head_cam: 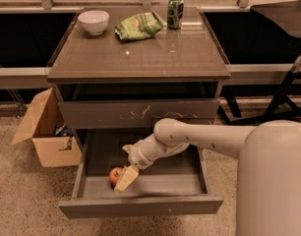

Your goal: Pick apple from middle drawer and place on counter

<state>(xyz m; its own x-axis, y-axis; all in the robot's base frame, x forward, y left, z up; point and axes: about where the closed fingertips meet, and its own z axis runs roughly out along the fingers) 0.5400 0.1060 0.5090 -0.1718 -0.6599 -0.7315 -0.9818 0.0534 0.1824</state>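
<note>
I close my gripper around the apple's middle [116, 175] next, inside the open middle drawer, because the apple has to go up to the counter.
The apple [114, 175], red with a yellowish patch, lies on the floor of the open middle drawer [155, 206], near its front left. My gripper [123, 167] reaches down into the drawer from the right and is open. Its lower pale finger [126, 178] lies against the apple's right side and partly covers it. The other finger [126, 148] sits farther back above the apple. The apple rests on the drawer floor and is not lifted. The counter [140, 53] is the glossy top of the cabinet above.
A white bowl [94, 21], a green chip bag [139, 26] and a green can [175, 12] stand at the back of the counter. The scratched upper drawer front [140, 113] is closed. A cardboard box [42, 132] sits on the floor at left, a black stand [283, 95] at right.
</note>
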